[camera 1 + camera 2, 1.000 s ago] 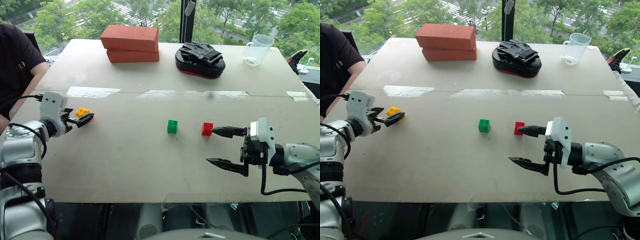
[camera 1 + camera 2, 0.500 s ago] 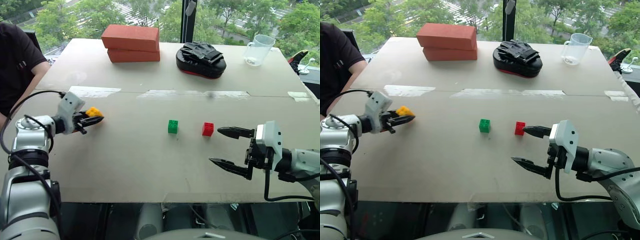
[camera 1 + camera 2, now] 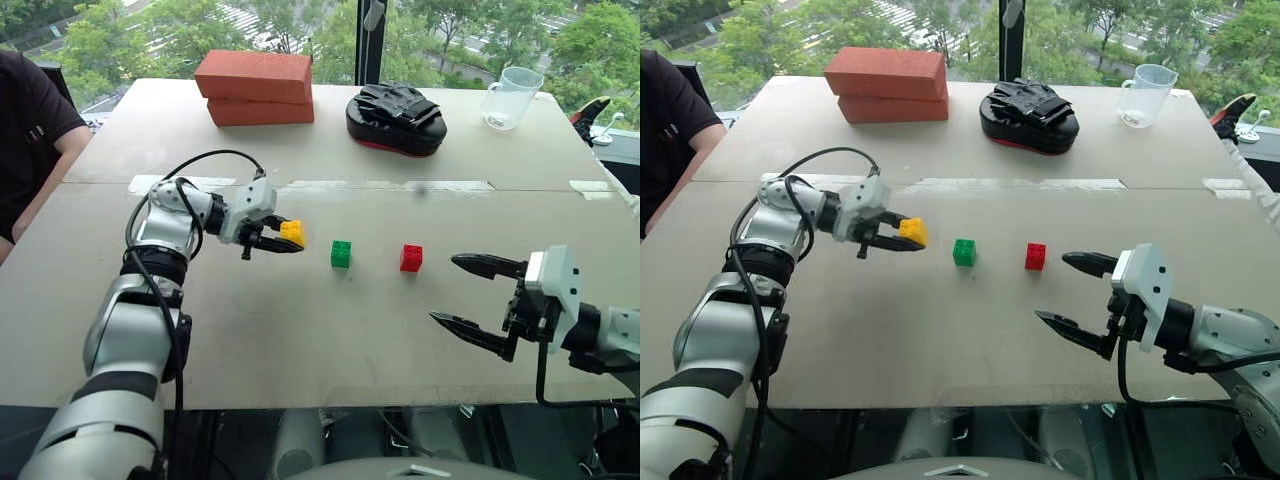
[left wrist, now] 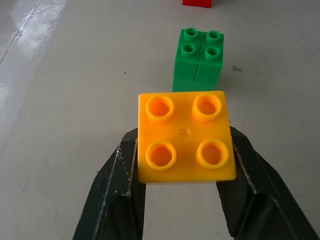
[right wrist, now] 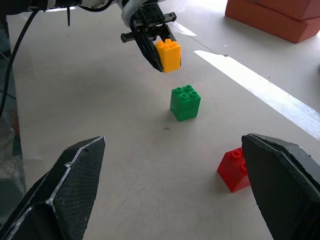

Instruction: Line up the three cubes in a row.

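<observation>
The yellow cube will go from my left gripper onto the table (image 3: 276, 257) next to the green cube, across from the red cube.
My left gripper (image 3: 284, 240) is shut on the yellow cube (image 3: 292, 233), holding it just above the table a short way left of the green cube (image 3: 341, 254). In the left wrist view the yellow cube (image 4: 184, 142) sits studs-up between the black fingers (image 4: 117, 190), with the green cube (image 4: 198, 58) just beyond it. The red cube (image 3: 411, 258) rests to the right of the green one, level with it. My right gripper (image 3: 468, 295) stands open, empty, to the right of and nearer than the red cube (image 5: 234, 169).
Two large red-orange bricks (image 3: 256, 86) are stacked at the back left. A black pad (image 3: 398, 118) and a clear plastic jug (image 3: 509, 98) stand at the back right. A person's arm in a dark sleeve (image 3: 28, 130) is at the table's left edge.
My left gripper closed on the yellow cube at the far left, lifted it and carried it right, close to the green cube. The right gripper has drawn back slightly from the red cube.
</observation>
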`<act>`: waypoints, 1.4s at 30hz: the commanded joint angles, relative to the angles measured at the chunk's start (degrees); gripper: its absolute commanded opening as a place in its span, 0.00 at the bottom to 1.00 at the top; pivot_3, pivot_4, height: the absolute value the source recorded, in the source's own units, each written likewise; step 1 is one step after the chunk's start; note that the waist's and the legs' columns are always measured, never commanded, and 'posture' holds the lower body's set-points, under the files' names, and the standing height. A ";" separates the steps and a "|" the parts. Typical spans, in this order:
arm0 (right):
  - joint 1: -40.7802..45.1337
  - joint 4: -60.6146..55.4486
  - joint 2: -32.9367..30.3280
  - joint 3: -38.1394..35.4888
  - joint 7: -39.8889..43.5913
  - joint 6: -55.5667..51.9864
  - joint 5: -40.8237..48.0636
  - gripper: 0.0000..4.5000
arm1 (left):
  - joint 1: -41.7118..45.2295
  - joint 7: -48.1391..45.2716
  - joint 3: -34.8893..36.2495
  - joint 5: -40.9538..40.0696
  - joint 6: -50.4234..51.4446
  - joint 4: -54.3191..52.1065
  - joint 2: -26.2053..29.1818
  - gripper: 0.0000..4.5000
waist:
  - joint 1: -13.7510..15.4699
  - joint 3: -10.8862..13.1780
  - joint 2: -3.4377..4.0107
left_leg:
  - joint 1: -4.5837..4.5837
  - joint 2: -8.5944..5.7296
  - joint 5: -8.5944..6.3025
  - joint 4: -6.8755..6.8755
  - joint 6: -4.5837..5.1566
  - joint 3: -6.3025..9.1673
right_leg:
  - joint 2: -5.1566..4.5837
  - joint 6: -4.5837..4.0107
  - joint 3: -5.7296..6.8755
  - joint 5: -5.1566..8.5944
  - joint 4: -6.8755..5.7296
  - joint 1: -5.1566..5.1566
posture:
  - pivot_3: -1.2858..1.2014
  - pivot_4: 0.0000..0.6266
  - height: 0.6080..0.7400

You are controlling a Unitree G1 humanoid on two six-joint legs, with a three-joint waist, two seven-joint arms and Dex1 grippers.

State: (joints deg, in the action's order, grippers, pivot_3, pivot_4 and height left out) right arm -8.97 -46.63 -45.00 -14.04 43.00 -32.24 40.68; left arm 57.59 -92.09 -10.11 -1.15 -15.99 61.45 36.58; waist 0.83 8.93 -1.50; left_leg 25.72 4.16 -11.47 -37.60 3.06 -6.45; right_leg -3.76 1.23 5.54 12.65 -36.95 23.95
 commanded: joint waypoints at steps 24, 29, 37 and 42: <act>-2.90 -4.03 -1.86 -3.90 -1.34 0.10 2.68 1.00 | 3.20 -0.41 -0.77 5.20 -7.55 8.62 0.97 0.52 | 0.01 0.00 -0.03 | 0.06 0.00 -0.02 -0.09 0.04 0.08 | -0.21 0.08 0.06 0.05 -0.01 -0.02 | 0.52 0.24 1.00; -2.46 -3.64 -2.34 -3.60 -0.76 0.34 2.82 1.00 | 3.05 0.12 1.13 4.31 -7.01 8.16 0.67 0.98 | 0.05 0.00 -0.03 | 0.06 0.00 -0.02 -0.10 0.03 0.08 | -0.21 0.09 0.06 0.05 -0.01 -0.03 | 0.52 0.24 1.00; -10.27 -0.45 -2.79 -12.15 4.88 2.41 1.58 1.00 | -11.03 2.67 12.19 -7.82 11.66 -15.52 6.41 0.98 | -0.27 -0.01 -0.02 | 0.06 0.02 -0.02 -0.13 0.04 0.08 | -0.21 0.03 0.01 0.01 -0.06 -0.04 | 0.52 0.24 1.00; -18.13 3.09 -1.77 -19.03 10.15 5.40 -0.10 1.00 | -39.91 13.84 25.94 -18.99 35.20 -53.48 11.18 0.98 | -1.40 -0.01 0.03 | -0.02 0.07 -0.02 -0.11 0.01 0.10 | -0.26 -0.05 -0.25 -0.03 -0.07 -0.10 | 0.52 0.24 1.00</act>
State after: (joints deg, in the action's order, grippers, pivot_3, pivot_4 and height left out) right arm -26.43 -43.61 -46.98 -29.92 51.43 -28.82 40.75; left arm 20.79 -81.46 11.00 -15.79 12.85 18.19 46.21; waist -0.57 8.92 -1.46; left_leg 25.66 4.23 -11.50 -37.70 3.07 -6.32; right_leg -4.06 1.34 5.30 12.73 -36.99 23.80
